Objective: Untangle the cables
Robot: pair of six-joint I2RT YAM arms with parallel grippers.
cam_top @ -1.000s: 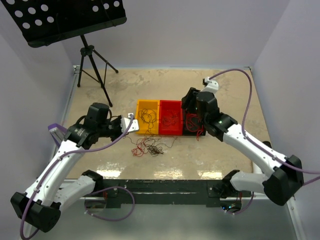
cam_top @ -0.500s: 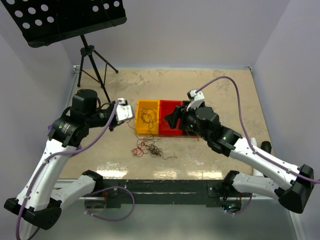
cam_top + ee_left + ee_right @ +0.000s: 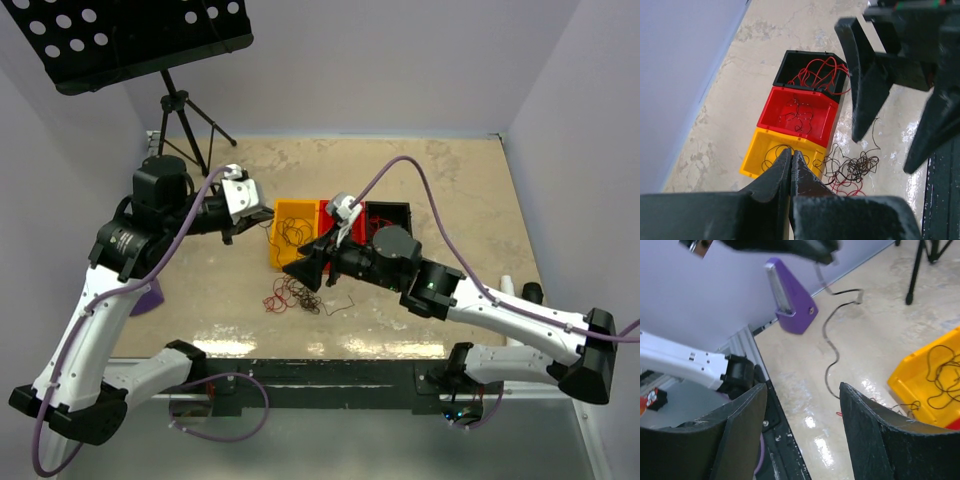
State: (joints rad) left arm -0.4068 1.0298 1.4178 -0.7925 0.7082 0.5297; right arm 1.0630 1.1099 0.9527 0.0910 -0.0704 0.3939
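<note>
Next, my right gripper closes on the lower part of the dark cable [image 3: 281, 262] [image 3: 829, 385] that hangs down from my left gripper toward the tangle.
A tangle of thin red and dark cables [image 3: 300, 297] lies on the table in front of the bins; it also shows in the left wrist view [image 3: 852, 172]. More cables lie in the yellow bin [image 3: 283, 245], the red bin [image 3: 800, 117] and the black bin [image 3: 392, 213]. My right gripper [image 3: 298, 270] is open and empty, hovering well above the tangle's far edge; its jaws stand wide apart in the right wrist view [image 3: 802, 387]. My left gripper [image 3: 258, 214] is shut on a thin dark cable that hangs down toward the tangle, raised left of the yellow bin [image 3: 756, 159], with its tips [image 3: 791, 152] pressed together.
A music stand [image 3: 130, 40] on a tripod [image 3: 185, 130] stands at the back left. A purple wedge-shaped object [image 3: 146, 297] sits at the left table edge, also in the right wrist view [image 3: 790, 300]. The dark front rail [image 3: 320, 375] runs along the near edge.
My right arm has swung left from the black bin to above the loose tangle. My left arm has risen, away from the tangle.
</note>
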